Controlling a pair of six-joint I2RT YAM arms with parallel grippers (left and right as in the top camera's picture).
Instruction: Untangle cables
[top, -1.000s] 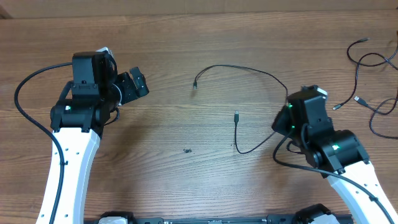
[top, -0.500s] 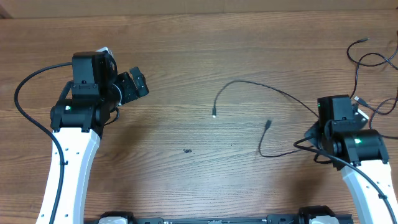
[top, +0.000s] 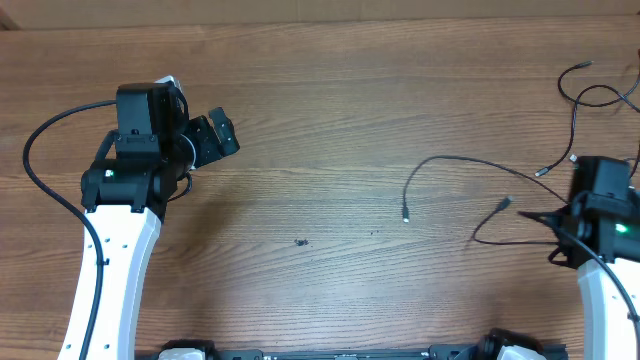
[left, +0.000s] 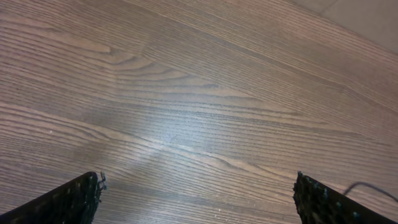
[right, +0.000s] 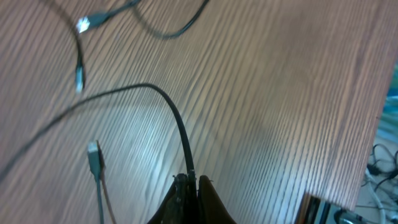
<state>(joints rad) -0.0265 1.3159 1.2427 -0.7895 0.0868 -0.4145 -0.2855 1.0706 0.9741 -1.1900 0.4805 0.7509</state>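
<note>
Next, the right gripper releases the thin black cable on the wood (top: 614, 245) just in front of the curled cables.
A thin black cable (top: 462, 160) lies on the wooden table at the right, with one plug end (top: 406, 214) pointing to the front and another (top: 503, 204) nearer the right arm. My right gripper (right: 191, 182) is shut on this cable (right: 176, 124); its jaws are hidden under the arm in the overhead view. More thin black cables (top: 590, 95) lie curled at the far right edge. My left gripper (left: 198, 199) is open and empty over bare wood; it shows in the overhead view (top: 218, 135) at the left.
A small dark speck (top: 299, 241) marks the table near the middle. The table's back edge (top: 320, 12) runs along the top. A table edge with clutter beyond (right: 348, 186) shows in the right wrist view.
My right arm has moved to the right, dragging the held cable and its plug ends rightward across the table. The left arm has not moved.
</note>
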